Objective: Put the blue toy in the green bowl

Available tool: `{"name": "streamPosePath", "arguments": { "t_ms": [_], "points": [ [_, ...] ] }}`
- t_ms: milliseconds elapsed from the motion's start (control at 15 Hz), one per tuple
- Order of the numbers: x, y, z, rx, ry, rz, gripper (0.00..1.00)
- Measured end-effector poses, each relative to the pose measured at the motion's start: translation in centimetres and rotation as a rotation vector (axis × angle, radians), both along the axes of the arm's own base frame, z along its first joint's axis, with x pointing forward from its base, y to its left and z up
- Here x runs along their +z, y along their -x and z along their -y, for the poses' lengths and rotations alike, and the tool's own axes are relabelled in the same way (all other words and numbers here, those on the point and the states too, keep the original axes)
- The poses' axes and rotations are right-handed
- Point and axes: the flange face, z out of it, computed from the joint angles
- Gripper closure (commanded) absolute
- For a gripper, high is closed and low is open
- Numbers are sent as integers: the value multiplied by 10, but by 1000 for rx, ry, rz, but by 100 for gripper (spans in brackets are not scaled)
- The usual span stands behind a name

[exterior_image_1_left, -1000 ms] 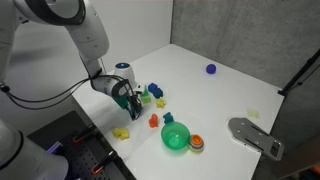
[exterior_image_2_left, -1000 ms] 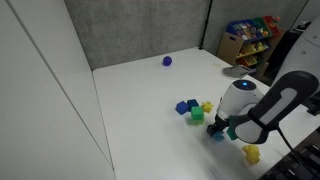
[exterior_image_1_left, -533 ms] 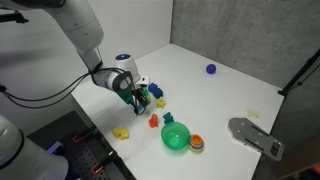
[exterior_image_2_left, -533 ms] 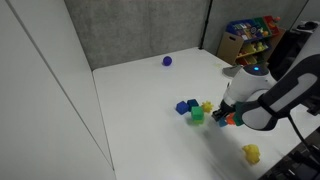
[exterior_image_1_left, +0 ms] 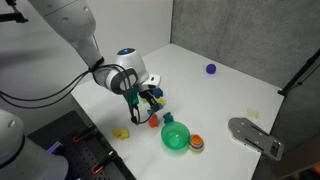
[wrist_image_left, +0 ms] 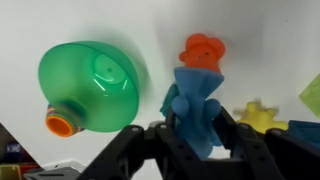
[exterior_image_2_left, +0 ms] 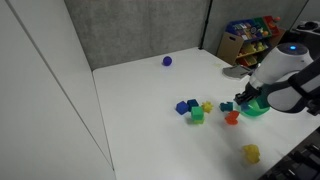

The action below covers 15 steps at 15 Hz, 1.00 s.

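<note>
Next, my gripper will drop the blue toy from above into the green bowl (exterior_image_1_left: 175,135) (wrist_image_left: 97,82), close to its middle.
My gripper (wrist_image_left: 200,128) is shut on the blue toy (wrist_image_left: 197,105), a light-blue plastic figure, and holds it above the white table. The green bowl (wrist_image_left: 90,85) lies to the left of the toy in the wrist view, empty. In both exterior views the gripper (exterior_image_1_left: 141,104) (exterior_image_2_left: 242,101) hangs a short way from the green bowl (exterior_image_1_left: 176,137) (exterior_image_2_left: 256,109), which the arm partly hides in one of them. An orange toy (wrist_image_left: 204,50) sits on the table just beyond the held toy.
A small orange-red round thing (exterior_image_1_left: 197,143) touches the bowl. An orange toy (exterior_image_1_left: 153,121), a yellow toy (exterior_image_1_left: 121,132) and a cluster of dark-blue, green and yellow toys (exterior_image_2_left: 193,110) lie nearby. A blue-purple ball (exterior_image_1_left: 211,69) lies far back. A grey plate (exterior_image_1_left: 252,135) sits at the table edge.
The gripper has lifted and carried the blue toy away from the toy cluster toward the green bowl; the arm has swung that way.
</note>
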Motion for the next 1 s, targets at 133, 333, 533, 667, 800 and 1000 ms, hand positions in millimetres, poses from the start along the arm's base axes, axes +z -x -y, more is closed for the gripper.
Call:
{"name": "streamPosePath", "arguments": {
  "t_ms": [133, 333, 533, 667, 800, 1000],
  "points": [
    [11, 10, 31, -57, 21, 9, 83],
    [26, 25, 77, -150, 59, 24, 83],
    [42, 33, 115, -229, 90, 48, 83],
    [49, 35, 130, -260, 102, 62, 83],
    [53, 33, 137, -274, 108, 72, 83],
    [56, 27, 138, -282, 111, 75, 83]
  ]
}}
